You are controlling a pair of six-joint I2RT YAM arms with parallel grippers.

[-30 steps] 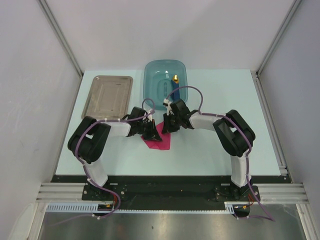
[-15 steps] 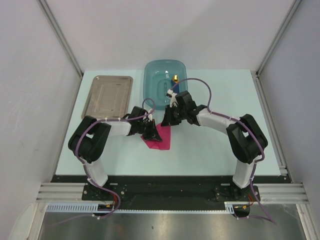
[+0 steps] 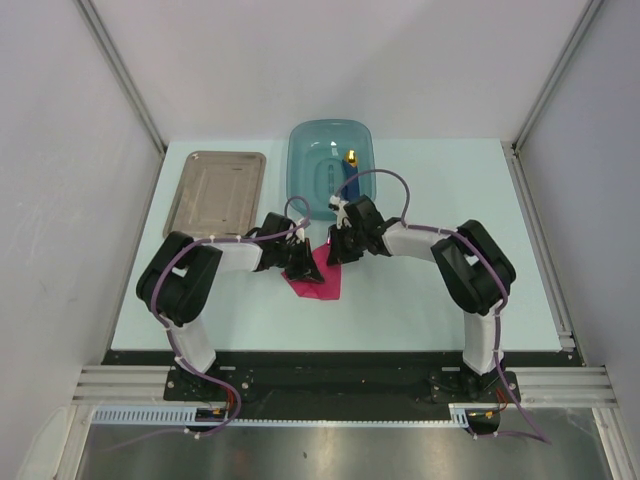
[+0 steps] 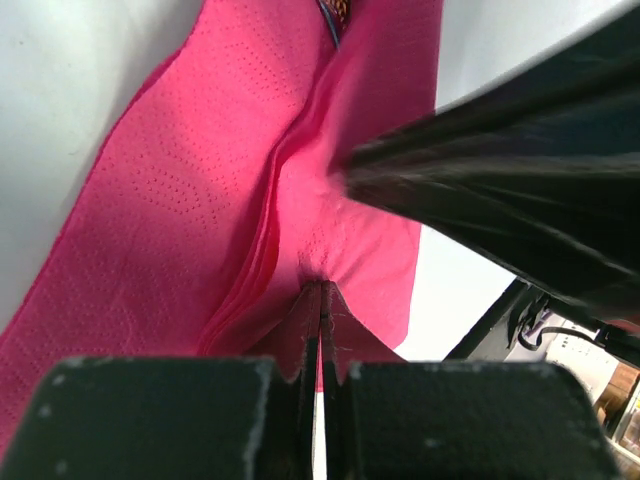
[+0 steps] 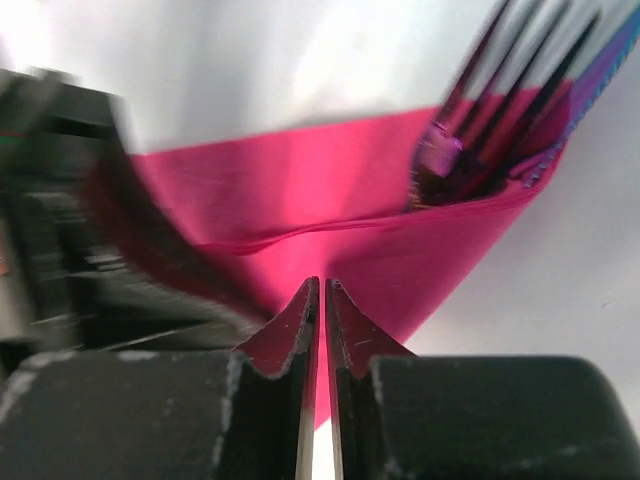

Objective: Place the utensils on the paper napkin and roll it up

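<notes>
I pinch the napkin's puckered fold with my left gripper while its flap lies open beside it, so next I regrip by the flap's outer edge [image 4: 62,235] and fold it over.
The paper napkin [image 3: 322,282] lies mid-table, folded over, between both grippers. In the right wrist view the napkin [image 5: 330,200] forms a pocket, and the utensils [image 5: 495,110] stick out of its right end: dark fork tines and a purplish-blue handle. A small bit of a utensil [image 4: 337,12] shows at the top of the left wrist view. My left gripper [image 3: 300,263] [image 4: 321,288] is shut, pinching a puckered fold of the napkin [image 4: 200,180]. My right gripper [image 3: 335,247] [image 5: 322,285] is slightly open, its tips at the napkin's near layer; a grip cannot be told.
A teal bowl [image 3: 300,150] stands behind the napkin, holding a chunky blue object with a yellow tip [image 3: 350,160]. A grey-brown metal tray [image 3: 218,190] lies at the back left. The right gripper's body [image 4: 500,170] fills the right of the left wrist view.
My right gripper pulled back toward the bowl half a second ago and has now come back down to the napkin's right side. The left gripper has held still on the napkin.
</notes>
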